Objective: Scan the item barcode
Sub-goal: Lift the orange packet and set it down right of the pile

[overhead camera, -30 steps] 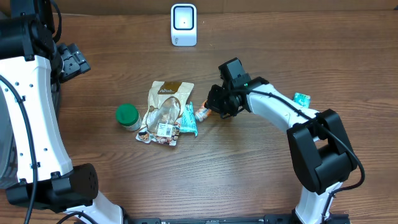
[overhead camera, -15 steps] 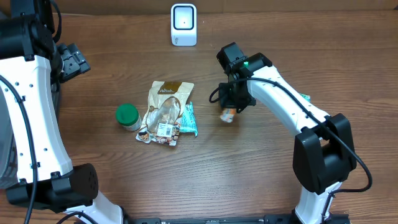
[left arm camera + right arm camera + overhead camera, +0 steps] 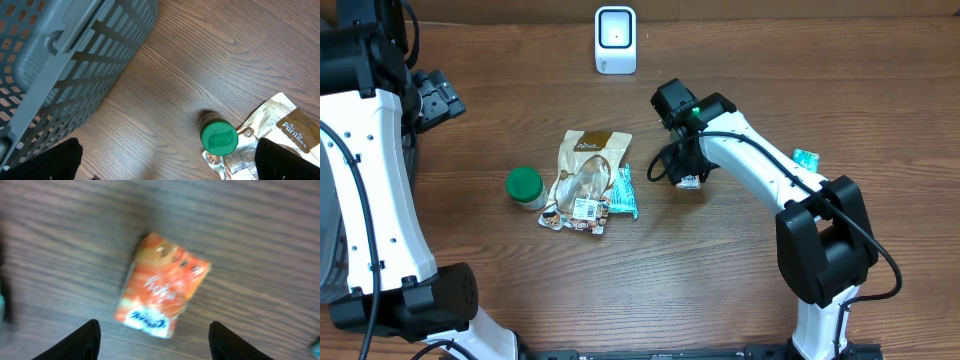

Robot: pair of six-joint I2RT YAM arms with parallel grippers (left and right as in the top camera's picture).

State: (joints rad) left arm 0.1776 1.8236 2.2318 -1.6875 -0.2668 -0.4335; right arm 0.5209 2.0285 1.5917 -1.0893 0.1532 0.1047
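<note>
The orange packet lies flat under my right gripper, which points straight down. I will back off, tilt low and pinch the corner at the packet's white end [image 3: 169,330].
A small orange snack packet [image 3: 691,181] lies flat on the wooden table, right of the pile of items. In the right wrist view the orange packet [image 3: 165,285] is blurred and rests loose on the wood. My right gripper [image 3: 157,341] hovers over it, open, with both fingers clear of the packet. The white barcode scanner [image 3: 616,40] stands at the table's far edge. My left gripper [image 3: 167,160] is open and empty, high over the table's left side.
A green-lidded jar [image 3: 525,186], a brown foil pouch [image 3: 588,165] and a teal packet [image 3: 625,192] lie together left of centre. Another teal packet [image 3: 805,159] sits beside the right arm. A grey slatted basket [image 3: 60,60] stands at the far left.
My right gripper carried the orange packet to the right, then opened and let it go onto the table. The left arm has not moved.
</note>
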